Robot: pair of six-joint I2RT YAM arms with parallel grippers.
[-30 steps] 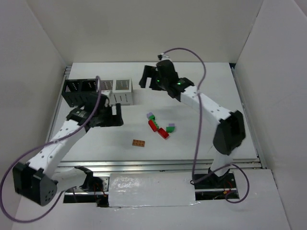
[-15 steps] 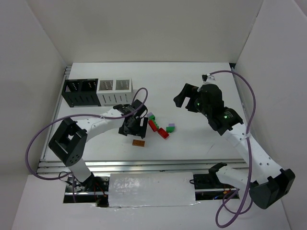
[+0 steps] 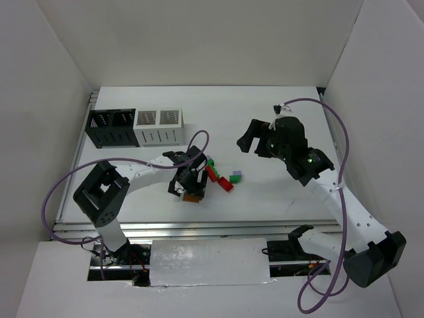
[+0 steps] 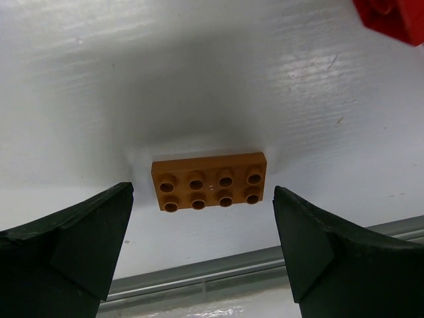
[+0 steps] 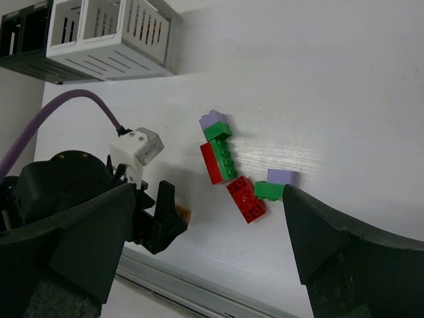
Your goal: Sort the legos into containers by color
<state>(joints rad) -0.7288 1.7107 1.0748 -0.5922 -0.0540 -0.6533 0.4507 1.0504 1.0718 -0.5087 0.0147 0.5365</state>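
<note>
I should next close my right gripper on both short ends (image 3: pixel 225 184) (image 5: pixel 246 199) of the studs-up red brick, which sits between the green brick with lavender and the red-and-green pair.
The flat orange-brown plate (image 4: pixel 209 180) lies on the white table, studs up. My left gripper (image 4: pixel 202 193) is open and hangs right over it, one finger on each side, not touching. In the top view the left gripper (image 3: pixel 188 187) covers most of the plate (image 3: pixel 193 198). To its right lies a cluster of legos: red bricks (image 3: pixel 226 185), green bricks (image 3: pixel 211 161) and two lavender bricks (image 3: pixel 236 175). My right gripper (image 3: pixel 250 138) is open and empty, above the table to the right of the cluster (image 5: pixel 246 197). The joined white containers (image 3: pixel 159 126) and the black container (image 3: pixel 111 127) stand at the back left.
The metal rail (image 3: pixel 218 227) of the table's front edge runs just below the plate. A purple cable (image 3: pixel 199 142) loops over the left arm near the legos. White walls enclose the table. A corner of a red brick (image 4: pixel 391 16) shows in the left wrist view.
The left arm swung from the containers down to the orange plate and now hangs over it. The right arm moved from the back centre to the right.
</note>
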